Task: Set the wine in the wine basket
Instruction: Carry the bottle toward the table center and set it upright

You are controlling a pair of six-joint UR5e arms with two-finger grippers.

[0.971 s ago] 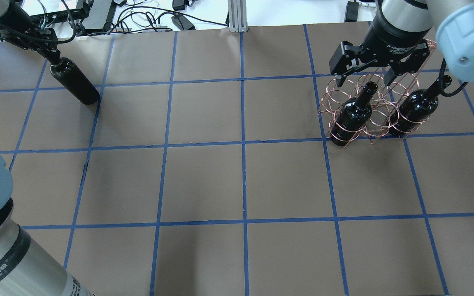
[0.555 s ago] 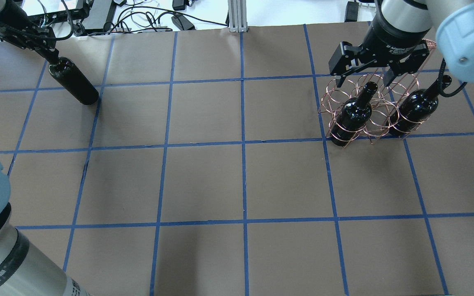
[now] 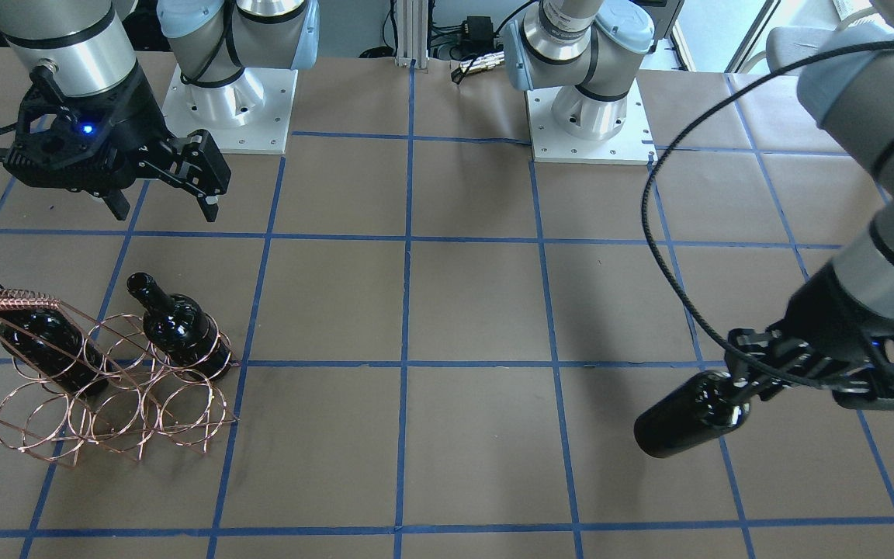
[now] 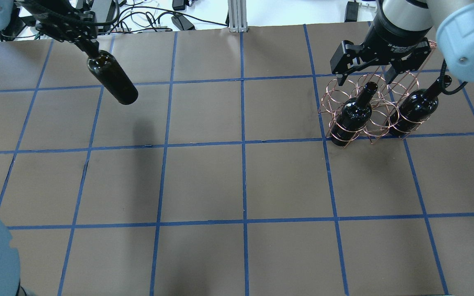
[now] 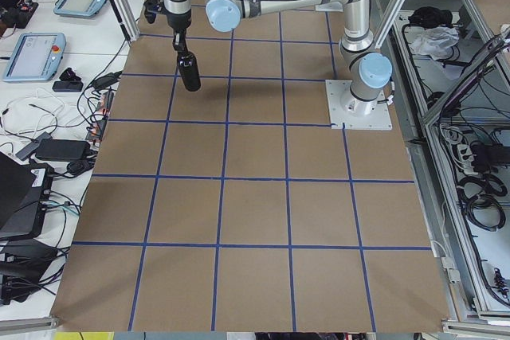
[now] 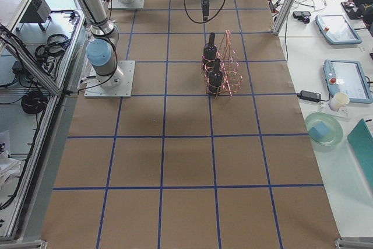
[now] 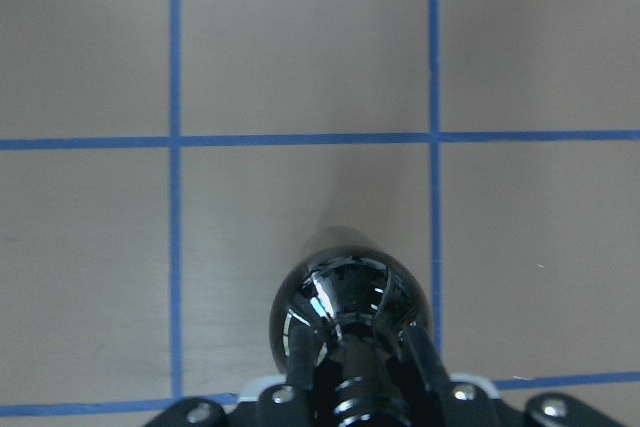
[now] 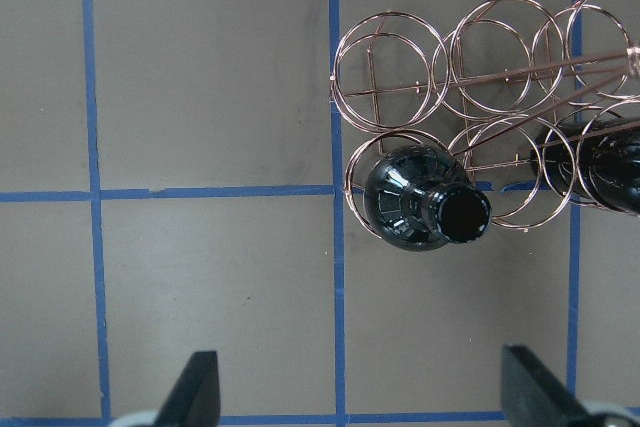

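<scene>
The robot's left gripper needs to release the wine bottle upright beside the blue tape crossing in the middle of the table (image 3: 431, 339).
My left gripper (image 4: 85, 41) is shut on the neck of a near-black wine bottle (image 4: 113, 80) and holds it upright, clear of the table; the bottle also shows in the front view (image 3: 684, 423) and the left wrist view (image 7: 350, 297). The copper wire wine basket (image 4: 331, 96) stands at the far right and holds two more bottles, one (image 4: 354, 115) in a front left loop and one (image 4: 414, 109) to its right. My right gripper (image 4: 364, 74) hangs open and empty just above the basket (image 8: 385, 82).
Cables and boxes (image 4: 138, 16) lie beyond the table's far edge, beside an aluminium post (image 4: 237, 14). The two arm bases (image 3: 230, 101) (image 3: 594, 116) stand at the robot's side. Blue tape lines grid the brown table.
My left gripper has lifted the bottle off the table and carried it to the right. The right gripper and the basket have hardly moved.
</scene>
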